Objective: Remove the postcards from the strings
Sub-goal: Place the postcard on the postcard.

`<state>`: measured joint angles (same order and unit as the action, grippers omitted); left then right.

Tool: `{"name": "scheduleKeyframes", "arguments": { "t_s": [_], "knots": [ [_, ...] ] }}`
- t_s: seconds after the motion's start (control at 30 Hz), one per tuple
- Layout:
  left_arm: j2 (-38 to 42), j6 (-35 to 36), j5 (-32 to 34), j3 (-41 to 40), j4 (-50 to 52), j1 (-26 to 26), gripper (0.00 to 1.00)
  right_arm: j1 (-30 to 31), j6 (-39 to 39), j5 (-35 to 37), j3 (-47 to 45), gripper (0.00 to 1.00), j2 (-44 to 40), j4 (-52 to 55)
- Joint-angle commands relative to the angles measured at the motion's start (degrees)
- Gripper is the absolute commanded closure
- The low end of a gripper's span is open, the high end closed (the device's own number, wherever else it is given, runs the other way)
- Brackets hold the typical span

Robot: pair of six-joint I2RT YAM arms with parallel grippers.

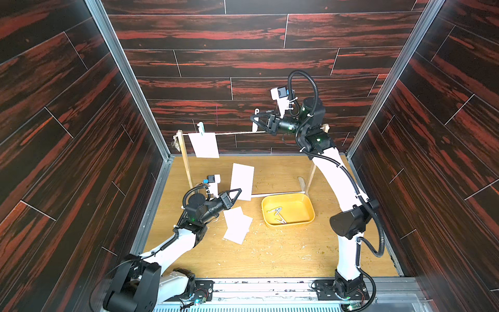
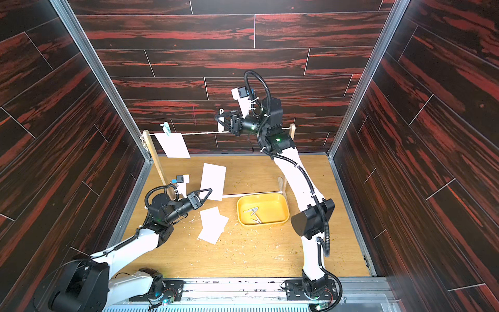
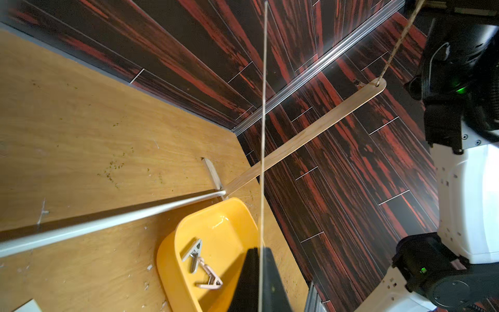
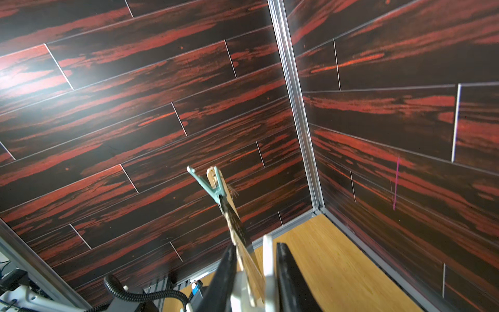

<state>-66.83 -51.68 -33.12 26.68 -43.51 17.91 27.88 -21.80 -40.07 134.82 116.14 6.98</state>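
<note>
Next, my left hand sets the postcard partly on top of the overlapping postcards, away from the yellow tray [image 1: 220,231].
One white postcard [image 1: 204,144] hangs from the string [image 1: 237,133] near the left upright [image 1: 186,162], pinned by a teal clothespin [image 1: 201,128]. My left gripper [image 1: 239,190] is shut on the lower edge of another postcard [image 1: 242,179], held upright above the floor. The left wrist view shows that card edge-on [image 3: 263,108] between the jaws. Two more postcards [image 1: 237,224] lie overlapping on the floor. My right gripper [image 1: 252,118] is up at the string, shut on a white clothespin [image 4: 268,259] that sits on the line.
A yellow tray [image 1: 307,216] with a few clothespins [image 1: 276,213] stands on the wooden floor right of the loose cards. The rack's white base rod [image 1: 278,193] runs behind it. The right upright [image 1: 310,178] is partly hidden by my right arm. Dark walls enclose three sides.
</note>
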Motion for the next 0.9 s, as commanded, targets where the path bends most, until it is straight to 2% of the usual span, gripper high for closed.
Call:
{"name": "scheduleKeyframes", "arguments": {
  "t_s": [0.0,0.1,0.4,0.53,0.67,0.87],
  "knots": [
    [4.01,2.13,2.58,-1.19,11.81,0.11,1.0,-0.24,0.07,-1.26,-5.67,0.74,-8.63,-4.78],
    [5.99,2.76,5.91,-1.02,22.06,0.09,1.0,-0.19,0.39,-1.26,-11.82,0.74,-13.14,-6.64],
    [8.33,-1.75,6.91,-4.95,27.24,0.11,1.0,-0.2,1.56,-0.84,-31.39,0.73,-26.08,-9.79],
    [13.7,-2.4,14.55,-5.72,37.12,0.1,1.0,-0.18,1.16,-0.31,-40.86,0.73,-31.6,-11.29],
    [18.64,-4.86,20.54,-8.02,42.41,0.07,1.0,-0.2,1.11,0.64,-51.05,0.73,-37.03,-12.98],
    [20.9,-5.8,23.31,-9.64,48.54,0.02,1.0,-0.15,1.03,1.84,-62.01,0.73,-43.4,-13.11]
  ]
}}
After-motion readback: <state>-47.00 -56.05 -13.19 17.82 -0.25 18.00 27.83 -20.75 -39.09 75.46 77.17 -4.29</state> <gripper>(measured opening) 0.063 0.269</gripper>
